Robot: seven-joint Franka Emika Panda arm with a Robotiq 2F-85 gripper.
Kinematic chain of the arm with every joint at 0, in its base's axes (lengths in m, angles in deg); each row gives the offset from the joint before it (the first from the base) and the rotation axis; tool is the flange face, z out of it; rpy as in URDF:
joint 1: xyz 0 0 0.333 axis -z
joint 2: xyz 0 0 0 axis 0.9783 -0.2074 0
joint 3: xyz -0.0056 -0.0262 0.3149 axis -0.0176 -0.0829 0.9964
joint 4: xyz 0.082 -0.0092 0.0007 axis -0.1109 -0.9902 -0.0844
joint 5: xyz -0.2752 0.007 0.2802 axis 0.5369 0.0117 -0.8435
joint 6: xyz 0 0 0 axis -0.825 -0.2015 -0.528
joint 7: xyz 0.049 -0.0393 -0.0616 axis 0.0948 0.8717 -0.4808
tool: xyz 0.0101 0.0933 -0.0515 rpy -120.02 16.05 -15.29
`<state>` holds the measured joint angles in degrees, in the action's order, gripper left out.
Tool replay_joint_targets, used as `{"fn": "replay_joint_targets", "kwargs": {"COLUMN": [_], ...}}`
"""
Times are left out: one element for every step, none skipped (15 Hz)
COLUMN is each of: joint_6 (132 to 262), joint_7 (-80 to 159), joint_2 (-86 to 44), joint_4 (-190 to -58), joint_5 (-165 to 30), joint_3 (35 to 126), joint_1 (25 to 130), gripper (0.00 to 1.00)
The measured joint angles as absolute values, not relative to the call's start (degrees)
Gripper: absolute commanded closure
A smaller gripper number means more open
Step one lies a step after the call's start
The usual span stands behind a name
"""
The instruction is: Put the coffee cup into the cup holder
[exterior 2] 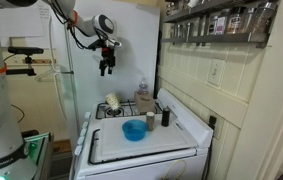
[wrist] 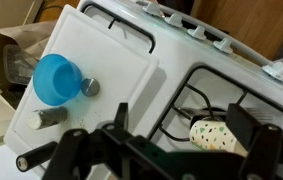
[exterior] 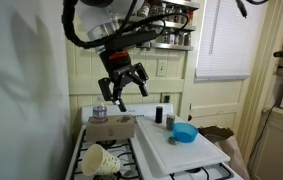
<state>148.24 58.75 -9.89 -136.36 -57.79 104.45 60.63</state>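
Observation:
Next, I close my gripper on the coffee cup's rim point(exterior: 98, 147), on the side closest to the brown cardboard cup holder.
The coffee cup point(exterior: 101, 158) lies on its side on the stove's burner grates, mouth toward the camera; it also shows in an exterior view point(exterior 2: 112, 102). In the wrist view the cup point(wrist: 218, 133) is cream with coloured specks. The brown cardboard cup holder point(exterior: 113, 127) sits on the stove behind the cup, with a small item on it, and shows in an exterior view point(exterior 2: 145, 103). My gripper point(exterior: 123, 85) hangs open and empty high above the stove, also seen in an exterior view point(exterior 2: 106, 65). In the wrist view its fingers point(wrist: 184, 120) frame the cup far below.
A large white board point(exterior: 176, 150) covers part of the stove and carries a blue bowl point(exterior: 185, 132) and small dark containers point(exterior: 159, 115). The bowl point(wrist: 56, 78) and board point(wrist: 101, 50) show in the wrist view. A wall and spice shelf point(exterior 2: 216, 20) stand beside the stove.

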Motion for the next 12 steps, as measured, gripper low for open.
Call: {"fn": "replay_joint_targets", "kwargs": {"joint_6": [148.44, 149.00, 149.96, 151.18, 152.67, 154.58, 156.94, 159.61, 162.03, 163.95, 165.06, 165.59], "joint_7": [59.35, 60.00, 60.67, 61.51, 62.63, 63.70, 64.55, 65.53, 66.59, 68.05, 69.50, 70.42], "joint_2": [-10.23, -10.79, -11.49, -12.25, -13.14, -14.00, -14.81, -15.55, -16.23, -16.88, -17.51, -17.97], "joint_4": [-136.36, -136.36, -136.43, -136.61, -136.87, -137.20, -137.66, -138.35, -139.16, -140.07, -140.90, -141.39], "joint_5": [-57.79, -57.79, -57.78, -57.72, -57.32, -56.36, -54.91, -52.78, -49.98, -46.92, -44.85, -43.82], "joint_3": [104.39, 104.35, 104.30, 104.20, 104.03, 103.88, 103.76, 103.61, 103.55, 103.52, 103.53, 103.53], "joint_1": [60.45, 60.23, 59.99, 59.75, 59.43, 59.07, 58.63, 58.00, 57.22, 56.26, 55.33, 54.62], "gripper": [0.00, 0.00, 0.00, 0.00, 0.00, 0.00, 0.00, 0.00, 0.00, 0.00, 0.00, 0.00]}}
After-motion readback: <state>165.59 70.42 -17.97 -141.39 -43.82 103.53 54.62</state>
